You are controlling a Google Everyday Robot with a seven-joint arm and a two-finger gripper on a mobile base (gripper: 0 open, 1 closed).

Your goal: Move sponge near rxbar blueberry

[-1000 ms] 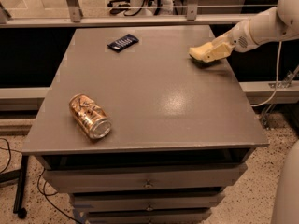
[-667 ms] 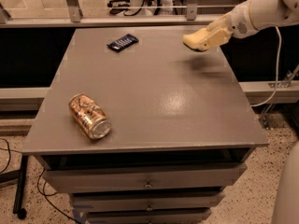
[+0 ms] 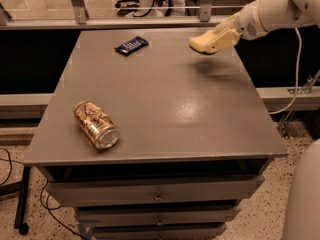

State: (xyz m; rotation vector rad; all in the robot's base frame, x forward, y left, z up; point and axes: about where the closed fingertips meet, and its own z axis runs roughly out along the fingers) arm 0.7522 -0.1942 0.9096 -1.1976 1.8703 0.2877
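Note:
The robot's gripper needs to release the sponge on the grey table (image 3: 154,50), beside the near-gripper end of the rxbar blueberry.
The pale yellow sponge (image 3: 204,43) is held in the air above the far right part of the grey table (image 3: 165,104); its shadow lies on the tabletop below it. My cream-coloured gripper (image 3: 218,38) comes in from the right and is shut on the sponge. The rxbar blueberry (image 3: 131,45), a flat dark navy bar with white print, lies at the far middle-left of the table, well to the left of the sponge.
A gold-orange drink can (image 3: 96,124) lies on its side at the near left of the table. Drawers sit under the tabletop. A railing runs behind the table's far edge. A white cable hangs at the right.
The gripper has lifted the sponge off the table and carried it left, toward the blue bar. The can and the bar have not moved.

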